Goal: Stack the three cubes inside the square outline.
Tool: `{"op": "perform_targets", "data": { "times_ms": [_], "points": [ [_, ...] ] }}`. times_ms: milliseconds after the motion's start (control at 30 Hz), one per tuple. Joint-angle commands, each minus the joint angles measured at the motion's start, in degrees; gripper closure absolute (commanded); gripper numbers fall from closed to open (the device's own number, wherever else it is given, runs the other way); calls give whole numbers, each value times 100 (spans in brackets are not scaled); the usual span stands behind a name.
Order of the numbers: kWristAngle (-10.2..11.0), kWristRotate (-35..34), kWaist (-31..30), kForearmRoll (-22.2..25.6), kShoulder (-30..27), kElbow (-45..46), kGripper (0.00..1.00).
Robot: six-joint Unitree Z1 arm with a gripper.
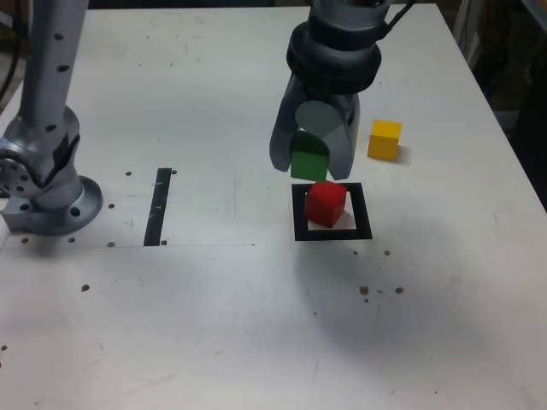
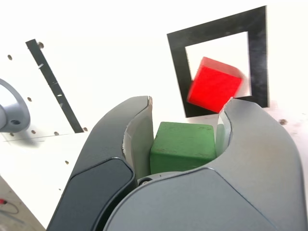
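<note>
My gripper is going to release the green cube, now held above and behind the red cube, on the table point(image 1: 397, 228) point(image 2: 301, 96) beside the square outline's edge that is farthest from the black strip.
My gripper point(image 1: 311, 167) is shut on the green cube point(image 1: 308, 159) and holds it in the air, just behind and above the red cube point(image 1: 326, 203). The red cube sits inside the square outline point(image 1: 332, 233). In the wrist view the green cube point(image 2: 182, 146) is clamped between the two jaws of my gripper point(image 2: 185, 122), with the red cube point(image 2: 214, 83) and the square outline point(image 2: 177, 67) beyond them. The yellow cube point(image 1: 385, 139) rests on the table to the exterior view's right of the gripper, outside the outline.
A narrow black strip point(image 1: 159, 206) lies on the white table point(image 1: 256, 325) towards the exterior view's left. The arm's grey base point(image 1: 43, 188) stands at the left edge. Small dark specks dot the table. The table's right edge runs several cube widths away from the yellow cube's side.
</note>
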Motion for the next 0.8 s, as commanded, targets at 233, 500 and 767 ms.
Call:
{"op": "perform_targets", "data": {
  "times_ms": [233,500,767],
  "points": [
    [49,104,11,-20,318,-607,90],
    [48,155,-42,-42,570,-1053,90],
    [39,156,-68,-46,930,-1332,90]
  ]
}}
